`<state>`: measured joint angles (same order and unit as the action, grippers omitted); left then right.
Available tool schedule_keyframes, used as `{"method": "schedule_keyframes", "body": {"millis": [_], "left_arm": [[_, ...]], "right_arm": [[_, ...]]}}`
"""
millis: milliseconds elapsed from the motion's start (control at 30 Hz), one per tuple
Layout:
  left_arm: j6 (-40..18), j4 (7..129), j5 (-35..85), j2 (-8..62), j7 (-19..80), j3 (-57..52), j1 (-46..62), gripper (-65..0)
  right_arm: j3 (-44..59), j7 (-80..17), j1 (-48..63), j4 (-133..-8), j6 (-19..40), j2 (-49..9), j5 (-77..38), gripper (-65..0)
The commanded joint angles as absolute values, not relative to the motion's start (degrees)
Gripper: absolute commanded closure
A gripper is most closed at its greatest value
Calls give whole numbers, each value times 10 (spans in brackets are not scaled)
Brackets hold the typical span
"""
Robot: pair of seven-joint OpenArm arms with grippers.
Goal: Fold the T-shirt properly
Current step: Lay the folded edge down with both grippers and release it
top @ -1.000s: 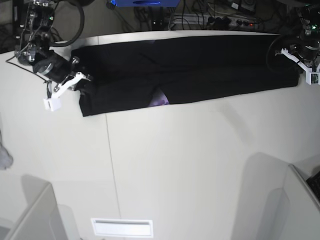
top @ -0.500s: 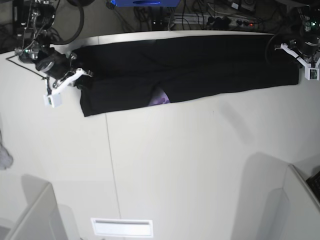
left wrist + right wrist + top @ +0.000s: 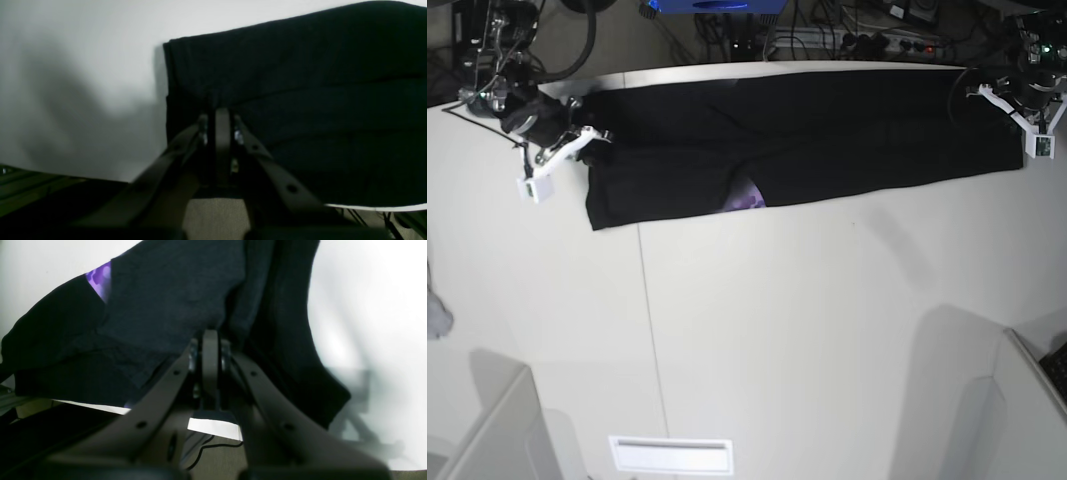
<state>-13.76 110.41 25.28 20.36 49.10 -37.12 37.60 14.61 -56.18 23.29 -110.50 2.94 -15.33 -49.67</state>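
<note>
The band of the black T-shirt is lying against the near edge of the table, so next I press on the band's end [image 3: 972, 115] with my closed left gripper and move it outward with both grippers before folding.
The black T-shirt [image 3: 827, 140] lies folded into a long band along the near side of the white table [image 3: 777, 330], and a purple patch [image 3: 747, 197] peeks out at its far edge. At the band's end on the right of the base view, my left gripper [image 3: 1015, 108] is shut on the cloth. The left wrist view shows its tips [image 3: 222, 115] pinching a fold of the T-shirt [image 3: 300, 83]. My right gripper [image 3: 587, 138] is shut on the other end. There its tips [image 3: 209, 336] are over the T-shirt [image 3: 166, 306], well away from the purple patch [image 3: 100, 281].
A grey cloth [image 3: 435, 315] shows at the left edge of the base view. Pale box walls rise at the far left [image 3: 497, 430] and far right [image 3: 1027, 420], with a slot [image 3: 670, 453] between them. Cables and a power strip [image 3: 867, 40] run beyond the table's near edge.
Both grippers have drawn back toward the near edge of the table, each still shut on its end of the T-shirt. The band has hardly shifted.
</note>
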Motion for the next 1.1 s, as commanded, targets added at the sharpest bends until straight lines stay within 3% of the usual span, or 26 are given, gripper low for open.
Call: {"method": "schedule_keyframes", "body": {"millis": [0, 67, 167, 200, 267, 333, 433, 533, 600, 667, 733, 767, 800, 1067], "left_arm": [[-137, 1113, 249, 213, 481, -378, 379, 0], [-137, 1112, 249, 213, 481, -378, 379, -5], [-137, 1112, 249, 214, 481, -379, 379, -196], [-137, 1112, 249, 214, 481, -380, 379, -267], [-137, 1112, 249, 214, 481, -395, 379, -402], [-137, 1112, 249, 213, 480, -410, 378, -497], [-138, 1113, 250, 211, 480, -449, 362, -579], [-140, 1119, 256, 207, 480, -487, 359, -548], [-140, 1117, 257, 201, 480, -488, 359, -476], [-140, 1114, 257, 190, 480, -488, 358, -344], [-140, 1112, 257, 177, 480, -487, 349, -151], [-140, 1110, 253, 169, 480, -483, 338, -53], [-140, 1102, 250, 160, 480, -482, 329, 0], [-139, 975, 250, 155, 479, -428, 278, 0]], "right_arm": [[148, -555, 233, -1114, 36, -160, -505, 0], [148, -555, 233, -1114, 36, -160, -505, 0], [149, -555, 237, -1114, 36, -160, -506, 0], [151, -555, 239, -1114, 36, -160, -508, -32], [153, -555, 240, -1114, 36, -160, -508, -161], [153, -554, 240, -1114, 36, -160, -505, -249], [154, -549, 246, -1114, 34, -160, -503, -276], [185, -536, 253, -1120, 36, -159, -507, -275], [181, -524, 255, -1127, 37, -159, -509, -242], [160, -511, 255, -1132, 42, -159, -509, -156], [131, -499, 247, -1127, 65, -159, -509, -29], [118, -496, 238, -1125, 73, -159, -509, 0], [104, -495, 231, -1116, 76, -159, -509, 0], [57, -489, 198, -1034, 75, -159, -508, 0]]}}
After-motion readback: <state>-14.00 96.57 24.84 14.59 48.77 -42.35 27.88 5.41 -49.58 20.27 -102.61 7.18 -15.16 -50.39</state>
